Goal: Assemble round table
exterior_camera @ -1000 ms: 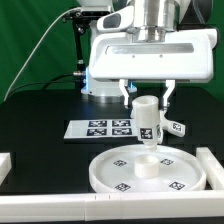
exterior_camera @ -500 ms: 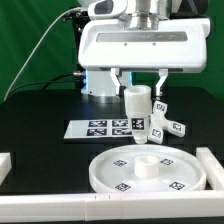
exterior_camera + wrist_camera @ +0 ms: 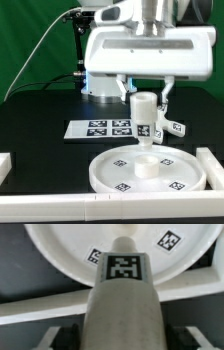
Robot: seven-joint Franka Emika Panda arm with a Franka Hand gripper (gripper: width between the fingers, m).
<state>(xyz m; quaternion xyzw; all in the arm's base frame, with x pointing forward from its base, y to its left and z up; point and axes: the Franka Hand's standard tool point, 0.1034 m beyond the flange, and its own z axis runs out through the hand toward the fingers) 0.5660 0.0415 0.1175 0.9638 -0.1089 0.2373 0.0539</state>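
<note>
My gripper is to place the short cylindrical leg, which is upright just above the hub now. It will let go of it in the central part of the white round disc (image 3: 147, 159) (image 3: 124, 231).
The white round disc (image 3: 120, 172) lies on the black table at the front, its central hub (image 3: 148, 167) facing up. My gripper (image 3: 146, 100) is shut on the short cylindrical leg (image 3: 146, 118) and holds it upright, just above the hub. In the wrist view the leg (image 3: 122, 297) fills the middle between my gripper's (image 3: 122, 339) fingers, its tag toward the camera, and the disc (image 3: 80, 249) lies beyond it. The cross-shaped base (image 3: 173, 126) lies behind the leg on the exterior view's right, partly hidden.
The marker board (image 3: 103, 128) lies flat behind the disc. White rails stand at the exterior view's left (image 3: 5, 165), right (image 3: 212, 165) and front (image 3: 50, 210). A rail (image 3: 35, 309) also crosses the wrist view. The robot base (image 3: 100, 85) stands at the back.
One second ago the leg was low over the hub. It then rose and shifted to the exterior view's left. Now it has come back down and right, above the hub.
</note>
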